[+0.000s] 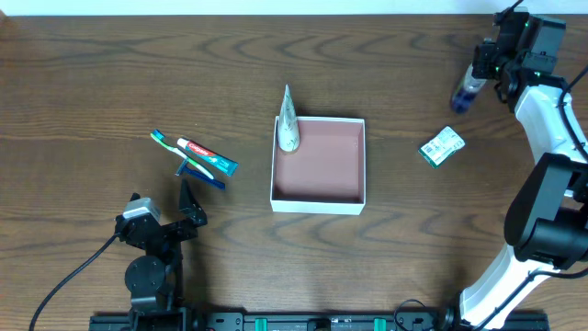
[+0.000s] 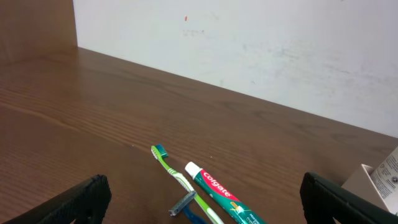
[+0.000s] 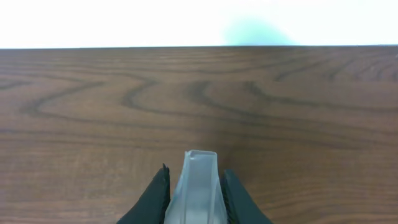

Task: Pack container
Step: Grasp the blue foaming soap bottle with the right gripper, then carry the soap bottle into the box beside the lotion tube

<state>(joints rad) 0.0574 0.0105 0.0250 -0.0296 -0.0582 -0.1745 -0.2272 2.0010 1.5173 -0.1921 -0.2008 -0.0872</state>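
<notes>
My right gripper is to let go of the clear bottle inside the container point(image 1: 315, 154), beside the white tube.
The container point(image 1: 318, 206), a shallow square box with white walls and a pink-brown inside, sits mid-table. A white tube point(image 1: 288, 124) leans on its left wall. A green toothbrush point(image 1: 170, 142), a toothpaste tube point(image 1: 207, 156) and a blue razor point(image 1: 197, 172) lie left of it. They also show in the left wrist view: the toothbrush point(image 2: 171, 165), the toothpaste point(image 2: 221, 193), the razor point(image 2: 182, 204). My left gripper point(image 1: 165, 204) point(image 2: 205, 202) is open just short of them. My right gripper point(image 1: 484, 69) point(image 3: 196, 199) is shut on a clear bottle point(image 1: 466, 92) point(image 3: 198, 186) at the far right.
A green-and-white packet point(image 1: 442, 147) lies on the table right of the container. The container's corner point(image 2: 367, 180) shows at the right edge of the left wrist view. A white wall runs along the table's far edge.
</notes>
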